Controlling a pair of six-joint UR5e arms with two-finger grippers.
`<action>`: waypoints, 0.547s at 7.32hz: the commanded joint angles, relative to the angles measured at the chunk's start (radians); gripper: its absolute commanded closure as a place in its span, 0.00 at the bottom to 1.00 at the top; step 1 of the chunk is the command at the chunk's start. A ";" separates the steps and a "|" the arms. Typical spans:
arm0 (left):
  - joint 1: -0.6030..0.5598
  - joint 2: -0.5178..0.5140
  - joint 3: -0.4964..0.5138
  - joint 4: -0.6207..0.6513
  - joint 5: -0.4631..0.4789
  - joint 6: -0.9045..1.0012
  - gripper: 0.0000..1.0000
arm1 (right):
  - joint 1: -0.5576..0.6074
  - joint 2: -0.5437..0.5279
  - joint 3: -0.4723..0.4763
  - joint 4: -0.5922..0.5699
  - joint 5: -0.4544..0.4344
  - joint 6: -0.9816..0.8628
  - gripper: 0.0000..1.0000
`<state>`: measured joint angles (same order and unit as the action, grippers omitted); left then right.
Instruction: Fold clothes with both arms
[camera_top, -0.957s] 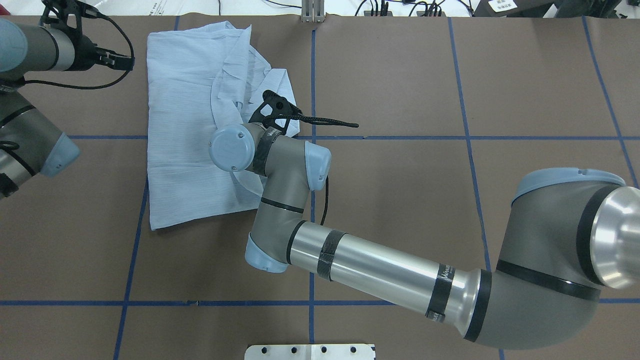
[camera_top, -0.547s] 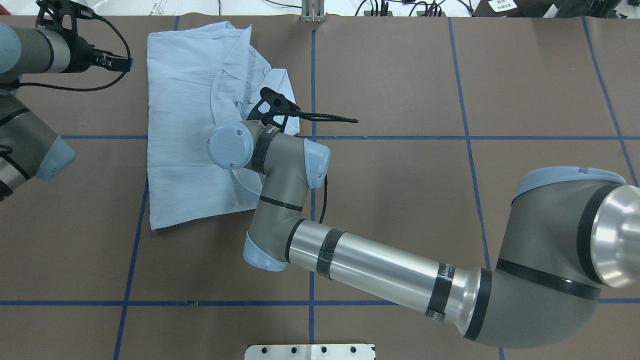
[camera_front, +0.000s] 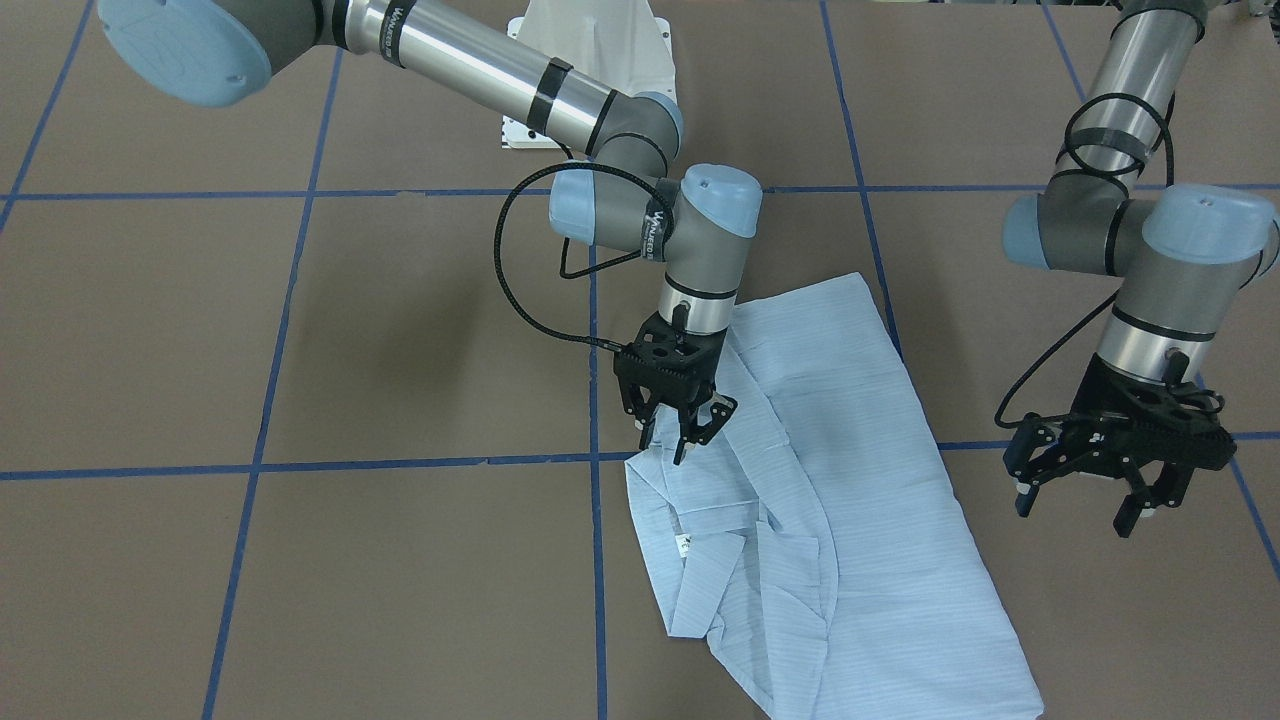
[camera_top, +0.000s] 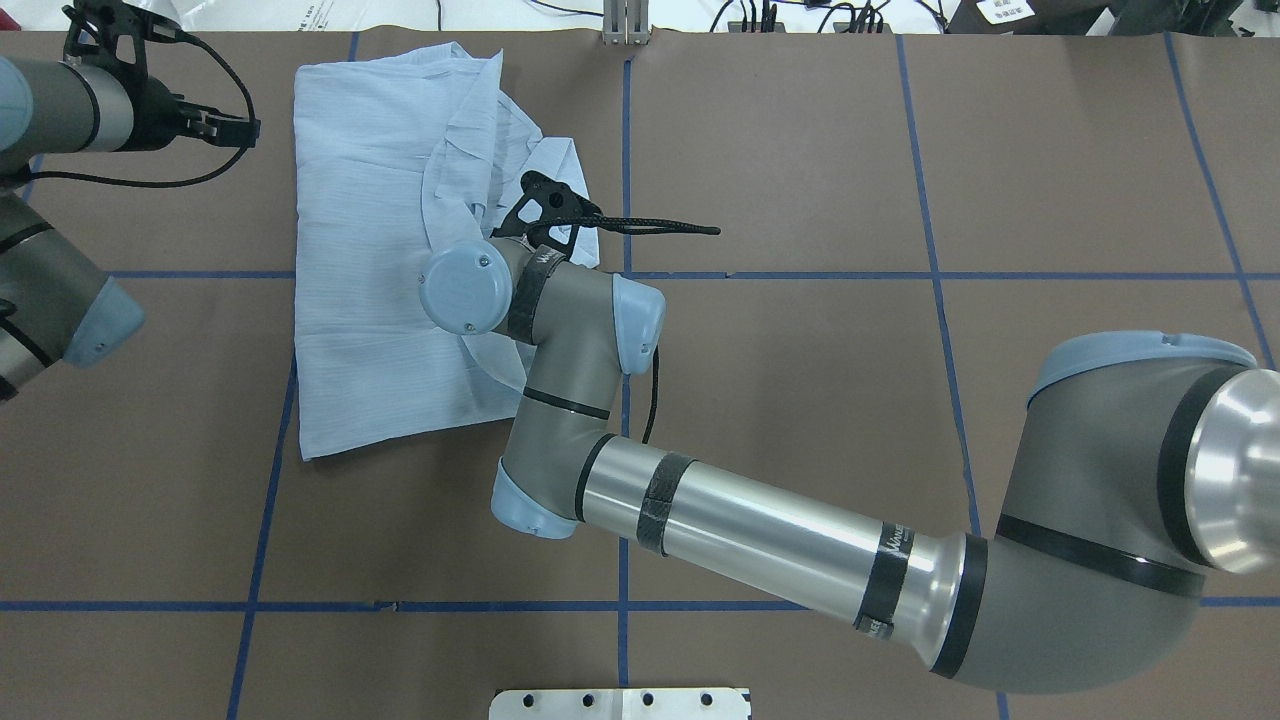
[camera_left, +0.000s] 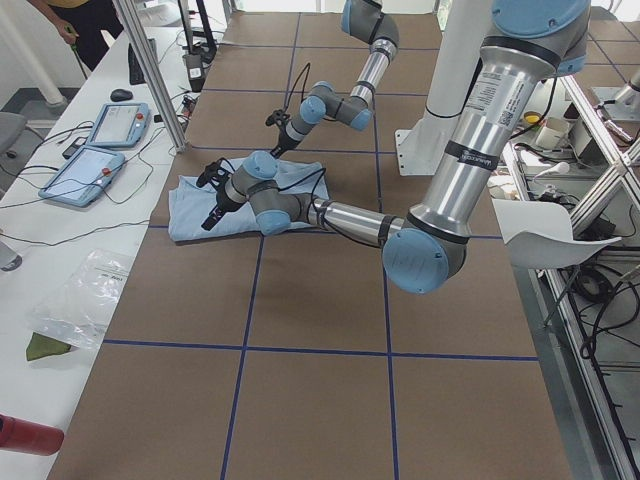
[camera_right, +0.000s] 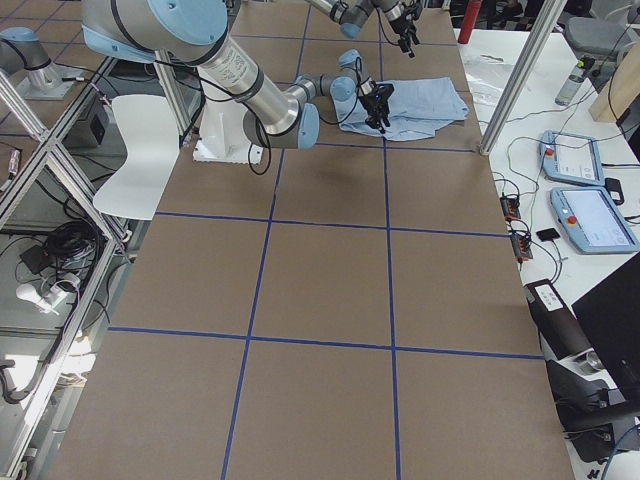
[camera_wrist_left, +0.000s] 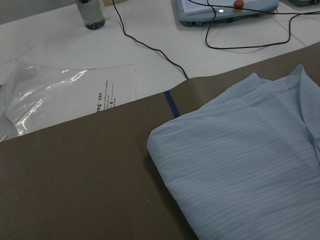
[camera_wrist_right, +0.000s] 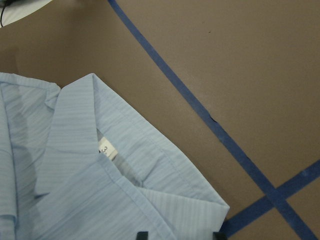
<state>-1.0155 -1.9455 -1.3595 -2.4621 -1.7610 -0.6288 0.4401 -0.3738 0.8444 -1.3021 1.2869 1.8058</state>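
The shirt is off the middle line, toward my left gripper, so my right gripper should pinch the collar edge (camera_front: 660, 455) and pull the shirt over onto that line.
The pale blue striped shirt (camera_top: 370, 250) lies partly folded on the brown table, collar toward the middle line; it also shows as shirt (camera_front: 860, 520). My right gripper (camera_front: 675, 440) hangs open just above the collar edge, nothing between its fingers. In the right wrist view the collar (camera_wrist_right: 115, 150) with its white label lies above the two fingertips (camera_wrist_right: 142, 235). My left gripper (camera_front: 1078, 505) is open and empty, off the shirt's outer side, a short gap from the cloth. The left wrist view looks at the shirt's folded corner (camera_wrist_left: 240, 165).
Blue tape lines (camera_top: 625, 150) grid the brown table. A white base plate (camera_top: 620, 703) sits at the near edge. Beyond the far edge is a white bench with a plastic bag (camera_wrist_left: 65, 95), a bottle (camera_wrist_left: 90, 12) and control pendants (camera_left: 95, 150). A person (camera_left: 85, 20) stands there.
My left gripper has drawn back slightly, away from the shirt's edge. My right wrist has shifted a little toward the far side of the table. The shirt lies as before.
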 joint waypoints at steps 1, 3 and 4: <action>0.000 0.000 0.000 0.000 0.000 0.000 0.00 | -0.001 -0.010 -0.004 0.001 0.000 -0.003 0.44; 0.000 0.000 0.002 0.000 0.000 0.001 0.00 | 0.000 -0.017 -0.008 0.006 -0.001 -0.003 0.46; 0.000 0.000 0.003 0.000 0.000 0.001 0.00 | 0.000 -0.017 -0.010 0.006 -0.001 -0.003 0.52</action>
<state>-1.0155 -1.9451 -1.3573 -2.4620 -1.7610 -0.6280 0.4396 -0.3900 0.8367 -1.2972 1.2857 1.8025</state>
